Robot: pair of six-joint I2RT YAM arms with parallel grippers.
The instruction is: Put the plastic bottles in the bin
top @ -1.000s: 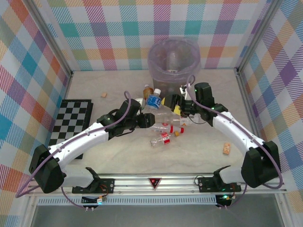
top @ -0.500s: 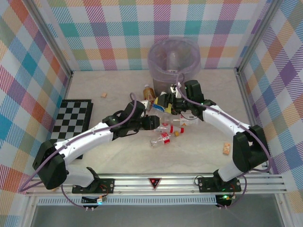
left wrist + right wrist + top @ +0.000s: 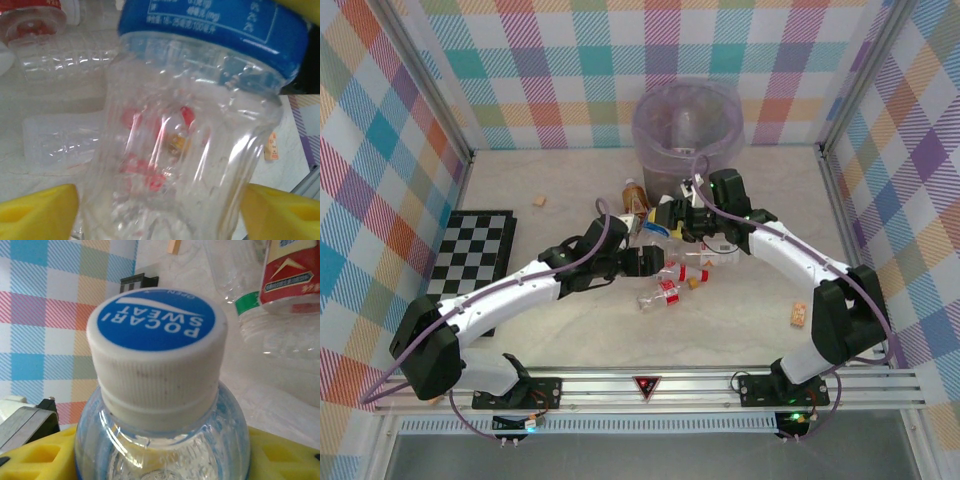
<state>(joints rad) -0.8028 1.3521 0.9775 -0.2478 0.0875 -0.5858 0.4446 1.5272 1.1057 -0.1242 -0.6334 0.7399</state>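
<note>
My right gripper will let go of the blue-labelled bottle inside the grey-lilac bin (image 3: 706,138), next to the clear bottle in there.
A clear bottle with a blue label and a white cap (image 3: 157,340) is held up above the bottles at mid-table (image 3: 648,226). My right gripper (image 3: 666,218) comes down over it, and its yellow fingers (image 3: 30,455) press the shoulder from both sides (image 3: 160,455). My left gripper (image 3: 652,258) is open, its pads flanking the same bottle's clear lower body (image 3: 190,125) with slim gaps (image 3: 160,212). More bottles lie around: a brownish one (image 3: 633,192) and clear red-labelled ones (image 3: 662,293) (image 3: 40,30) (image 3: 292,270). The grey-lilac bin (image 3: 645,125) stands behind them.
A folded checkerboard (image 3: 470,255) lies at the left. Tan cork blocks sit at the right (image 3: 798,315) and back left (image 3: 538,200). Plaid walls close in the table on three sides.
The right gripper swung left from beside the pile onto the blue-labelled bottle. The left gripper pushed a little to the right, up to that bottle's base.
</note>
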